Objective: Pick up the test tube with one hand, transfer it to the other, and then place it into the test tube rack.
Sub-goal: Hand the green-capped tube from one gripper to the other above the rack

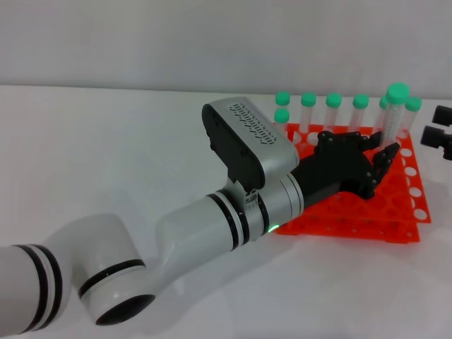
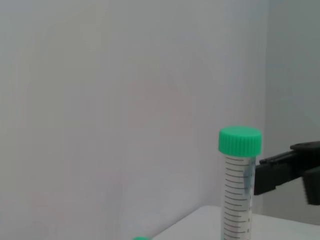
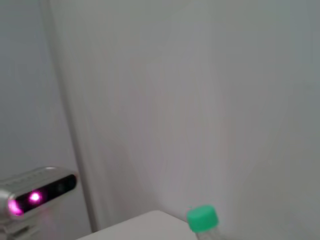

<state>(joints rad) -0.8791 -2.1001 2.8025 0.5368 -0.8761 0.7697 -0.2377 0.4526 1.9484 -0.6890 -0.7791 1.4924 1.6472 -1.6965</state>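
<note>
My left gripper holds the test tube's lower part, which must enter the rack, so my right gripper should take the test tube just below its green cap [image 1: 395,110].
My left gripper [image 1: 381,161], a black hand on a white-silver arm, reaches across the orange-red test tube rack [image 1: 353,212]. It is shut on the lower part of the test tube [image 1: 396,107], which stands upright with its green cap above the rack's far right corner. The tube's tip is hidden behind the fingers. The tube also shows in the left wrist view [image 2: 239,190], and its cap shows in the right wrist view [image 3: 202,218]. My right gripper [image 1: 439,127] shows only as dark fingertips at the right edge, spread apart, close beside the tube but not touching it [image 2: 282,171].
Several other green-capped tubes [image 1: 333,106] stand upright in the rack's back row. The rack sits on a white table [image 1: 106,148] in front of a plain white wall. The left arm's wrist camera shows in the right wrist view [image 3: 37,194].
</note>
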